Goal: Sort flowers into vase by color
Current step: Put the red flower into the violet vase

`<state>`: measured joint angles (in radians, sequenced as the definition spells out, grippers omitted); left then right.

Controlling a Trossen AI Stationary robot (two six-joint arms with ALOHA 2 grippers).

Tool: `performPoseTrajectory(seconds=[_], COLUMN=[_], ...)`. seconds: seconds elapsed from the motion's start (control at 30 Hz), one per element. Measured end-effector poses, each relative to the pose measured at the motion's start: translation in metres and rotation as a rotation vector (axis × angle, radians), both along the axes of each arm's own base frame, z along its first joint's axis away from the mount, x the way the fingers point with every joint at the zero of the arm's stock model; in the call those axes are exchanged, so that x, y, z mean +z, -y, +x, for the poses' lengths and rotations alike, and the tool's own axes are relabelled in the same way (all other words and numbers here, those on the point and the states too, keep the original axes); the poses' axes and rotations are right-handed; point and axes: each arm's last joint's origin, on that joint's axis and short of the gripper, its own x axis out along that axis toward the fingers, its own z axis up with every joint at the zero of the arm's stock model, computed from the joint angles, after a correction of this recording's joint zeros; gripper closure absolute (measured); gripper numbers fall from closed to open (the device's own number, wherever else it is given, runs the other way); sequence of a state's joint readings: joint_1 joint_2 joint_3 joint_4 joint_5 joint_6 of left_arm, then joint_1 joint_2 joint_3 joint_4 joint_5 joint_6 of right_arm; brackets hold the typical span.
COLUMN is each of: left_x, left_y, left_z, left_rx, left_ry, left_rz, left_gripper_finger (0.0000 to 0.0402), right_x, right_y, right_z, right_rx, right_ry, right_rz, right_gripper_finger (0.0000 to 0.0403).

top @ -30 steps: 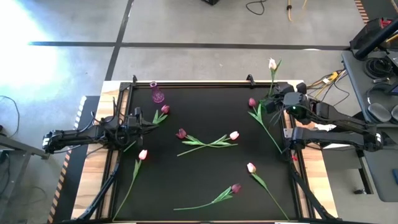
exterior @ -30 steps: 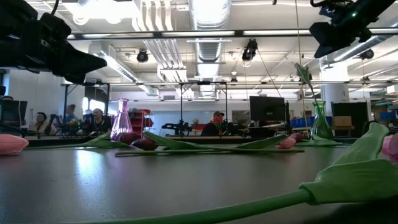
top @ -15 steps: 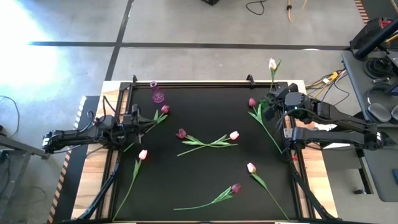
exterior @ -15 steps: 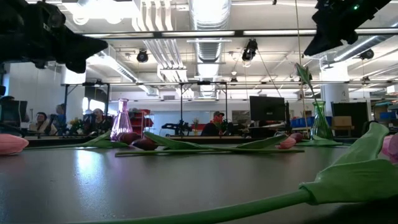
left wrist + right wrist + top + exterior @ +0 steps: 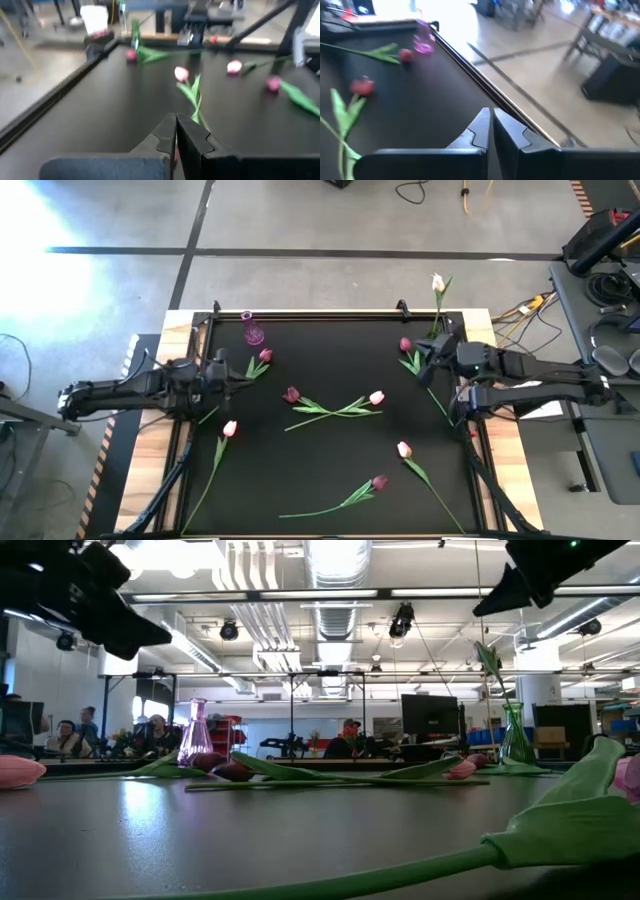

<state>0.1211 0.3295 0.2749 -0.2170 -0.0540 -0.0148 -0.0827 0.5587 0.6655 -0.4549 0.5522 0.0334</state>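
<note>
The robot's left gripper should next go to the magenta tulip nearest the purple vase and close on that tulip's stem between its leaves (image 5: 251, 373).
Several tulips lie flat on the black mat (image 5: 330, 510): magenta heads (image 5: 291, 394) (image 5: 379, 481) (image 5: 405, 344) and pale pink ones (image 5: 376, 397) (image 5: 230, 428) (image 5: 403, 449). A white tulip (image 5: 437, 282) stands with its stem in the green vase (image 5: 515, 735) at the far right. The purple vase (image 5: 252, 330) stands far left. My left gripper (image 5: 244, 377) is shut and hangs above the stem of a magenta tulip (image 5: 265, 355). My right gripper (image 5: 422, 360) is shut and empty, up in the air beside the green vase.
The mat has a raised black frame (image 5: 330, 314) with wooden strips at both sides. A clamp (image 5: 402, 307) sits on the far rail. Beyond the table, people sit at desks (image 5: 150, 735). Open mat lies at the near left (image 5: 260, 480).
My right gripper has swung away from the green vase toward the table's middle, leaving the white tulip standing in the vase. My left gripper has risen a little and tipped its fingertips downward. The tulips on the mat have not moved.
</note>
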Motion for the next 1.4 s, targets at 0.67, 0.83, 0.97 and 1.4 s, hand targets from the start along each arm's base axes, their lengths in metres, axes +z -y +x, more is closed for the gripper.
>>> performPoseTrajectory(seconds=[0.67, 0.83, 0.97, 1.4], left_x=[0.016, 0.010, 0.004, -0.018], left_y=[-0.022, -0.028, -0.037, -0.073], left_z=[0.061, 0.079, 0.090, 0.090], left_rx=[0.419, 0.439, 0.459, 0.439], left_ry=[-0.721, -0.847, -0.918, -1.039], left_rz=[-0.066, -0.071, -0.080, -0.174], left_gripper_finger=[0.0387, 0.0342, 0.0305, 0.0297], right_x=[-0.040, -0.045, -0.049, -0.050], right_y=[-0.021, -0.022, -0.022, -0.049], right_z=[0.016, 0.018, 0.022, 0.026], right_rx=[0.103, 0.098, 0.096, 0.233], right_ry=[0.127, 0.114, 0.105, 0.182], right_rz=[-0.062, -0.044, -0.034, -0.104], right_gripper_finger=[0.0390, 0.0390, 0.0390, 0.0390])
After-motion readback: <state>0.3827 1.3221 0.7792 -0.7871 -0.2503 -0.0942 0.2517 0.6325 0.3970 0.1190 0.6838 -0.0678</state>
